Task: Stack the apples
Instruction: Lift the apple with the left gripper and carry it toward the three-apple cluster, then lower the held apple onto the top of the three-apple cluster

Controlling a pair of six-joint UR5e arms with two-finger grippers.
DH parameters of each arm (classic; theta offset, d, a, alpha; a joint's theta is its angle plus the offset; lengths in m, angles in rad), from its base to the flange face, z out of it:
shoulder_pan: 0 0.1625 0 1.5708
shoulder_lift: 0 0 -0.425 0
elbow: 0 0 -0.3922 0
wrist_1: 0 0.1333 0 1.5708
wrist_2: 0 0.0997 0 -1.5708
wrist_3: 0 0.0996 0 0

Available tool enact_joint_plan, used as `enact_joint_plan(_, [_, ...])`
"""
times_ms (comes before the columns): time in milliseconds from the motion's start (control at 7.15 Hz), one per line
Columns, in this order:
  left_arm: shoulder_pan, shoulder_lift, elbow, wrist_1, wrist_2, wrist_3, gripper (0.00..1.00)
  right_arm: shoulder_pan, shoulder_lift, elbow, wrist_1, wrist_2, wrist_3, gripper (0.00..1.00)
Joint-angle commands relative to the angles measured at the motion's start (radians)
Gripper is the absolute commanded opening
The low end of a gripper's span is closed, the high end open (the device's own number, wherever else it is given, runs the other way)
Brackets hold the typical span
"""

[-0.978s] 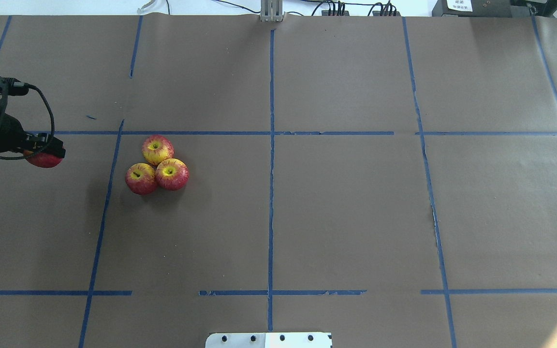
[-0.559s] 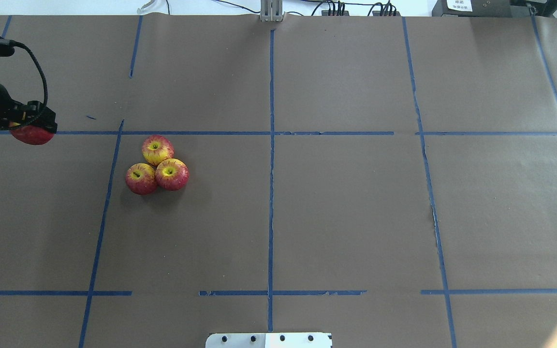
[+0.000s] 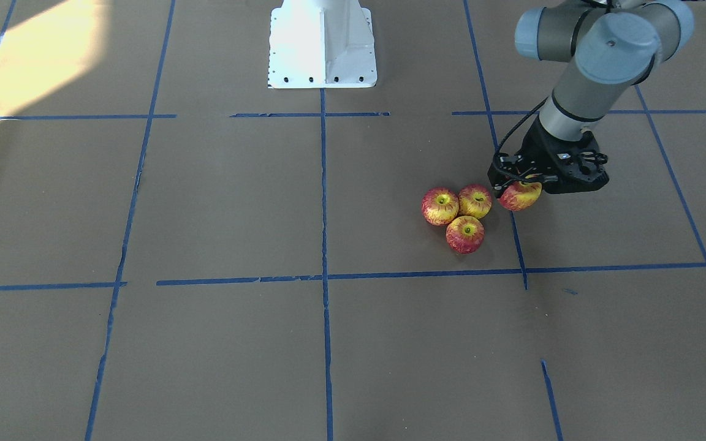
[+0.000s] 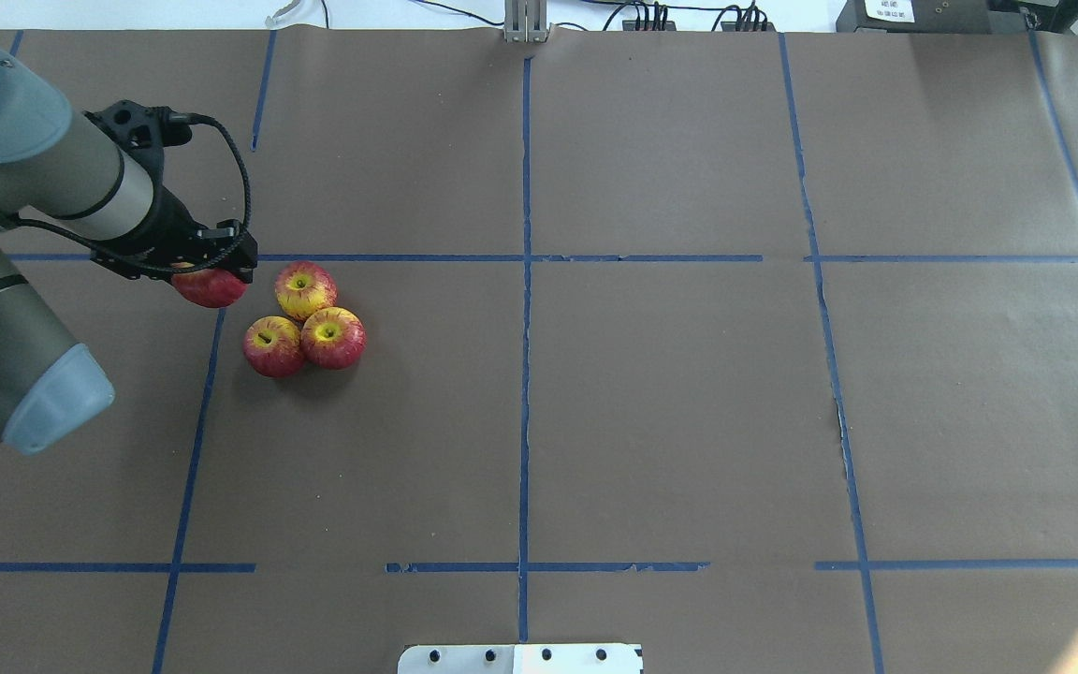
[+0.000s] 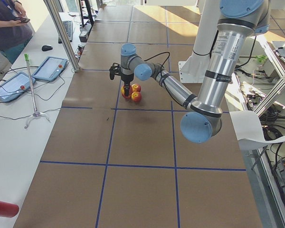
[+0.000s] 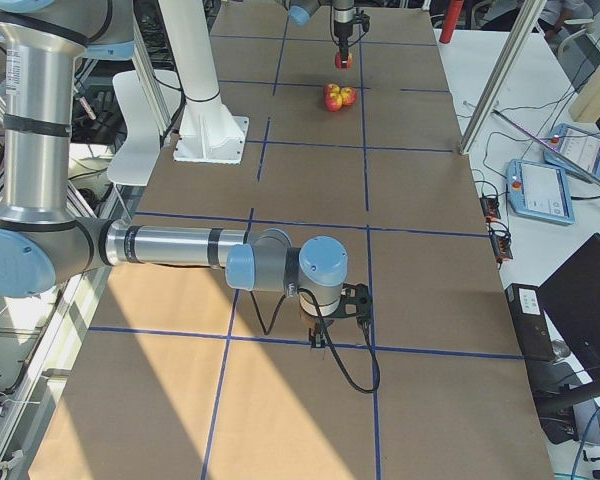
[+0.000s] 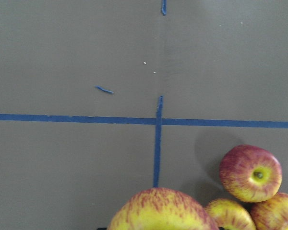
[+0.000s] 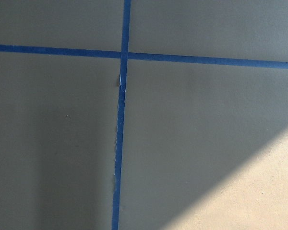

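Observation:
Next, my left gripper lets go of the fourth apple on top of the three (image 3: 470,206) (image 7: 249,205) touching apples, over their shared middle.
Three apples lie touching in a cluster on the brown paper: one at the back (image 4: 305,289), one front left (image 4: 272,346), one front right (image 4: 332,337). They also show in the front view (image 3: 465,234) and at the lower right of the left wrist view (image 7: 250,172). My left gripper (image 4: 213,273) is shut on the fourth apple (image 4: 210,287) and holds it above the paper, just left of the cluster's back apple. That apple fills the bottom edge of the left wrist view (image 7: 161,211). My right gripper (image 6: 340,312) shows only in the exterior right view, far from the apples; I cannot tell whether it is open.
Blue tape lines (image 4: 525,281) divide the brown paper into squares. The robot's white base (image 3: 322,43) stands at the near table edge. The right wrist view shows only paper and a tape cross (image 8: 122,55).
My left arm has swung in from the table's left edge toward the right with the apple in its grip, and it now hangs beside the cluster. The three apples have not moved.

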Motion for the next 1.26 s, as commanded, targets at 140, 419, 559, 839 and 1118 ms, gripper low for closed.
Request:
enact_joint_plan(140, [0.072, -0.054, 0.038, -0.004, 0.004, -0.081, 0.1, 0.0, 0.0, 0.0, 0.0, 0.0, 0.0, 1.0])
enact_joint_plan(419, [0.1, -0.057, 0.086, -0.103, 0.055, -0.12, 0.1, 0.0, 0.0, 0.0, 0.0, 0.0, 0.0, 1.0])
enact_joint_plan(559, [0.101, -0.057, 0.092, -0.106, 0.055, -0.121, 0.1, 0.0, 0.0, 0.0, 0.0, 0.0, 0.0, 1.0])
enact_joint_plan(839, [0.1, -0.049, 0.088, -0.106, 0.056, -0.121, 0.13, 0.0, 0.0, 0.0, 0.0, 0.0, 0.001, 1.0])
enact_joint_plan(1118, [0.101, -0.041, 0.094, -0.106, 0.058, -0.117, 0.13, 0.0, 0.0, 0.0, 0.0, 0.0, 0.0, 1.0])
